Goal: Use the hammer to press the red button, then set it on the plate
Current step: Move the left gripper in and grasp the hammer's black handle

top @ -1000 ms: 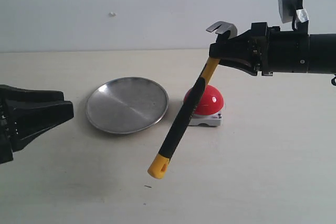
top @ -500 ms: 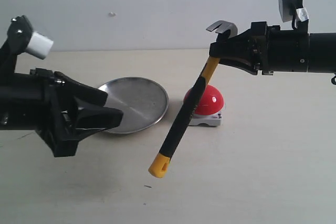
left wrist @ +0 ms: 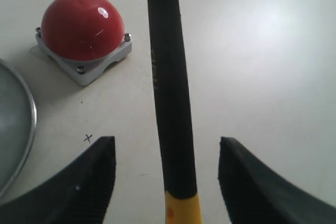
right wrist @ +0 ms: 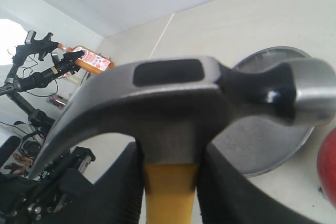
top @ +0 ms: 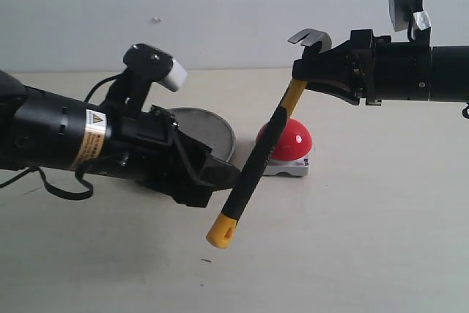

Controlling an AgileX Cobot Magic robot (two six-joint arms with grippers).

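Observation:
Next, I close my left gripper on the lower part of the hammer's black grip [top: 242, 191] [left wrist: 178, 162], above the hammer's yellow looped end.
The hammer [top: 258, 159] hangs in the air, head up, handle slanting down to its yellow looped end. My right gripper [top: 306, 77] is shut on the hammer's yellow neck [right wrist: 169, 190] just under the metal head [right wrist: 178, 106]. My left gripper [top: 229, 175] is open, its fingers just short of the black grip [left wrist: 169, 93]. The red button [top: 288, 146] sits on the table behind the handle, and shows as a red button [left wrist: 82, 25] in the left wrist view. The plate [top: 211, 131] lies left of the button, mostly hidden by my left arm.
A pale tabletop [top: 366, 240] spreads to the front and right. A plain wall stands behind it. In the right wrist view, a bottle with an orange label [right wrist: 89, 59] and dark stands [right wrist: 31, 77] are off beyond the table's far end.
My left arm has swept in from the left edge across the plate, and its open fingers are now near the hammer's lower grip. The right arm and hammer have stayed still.

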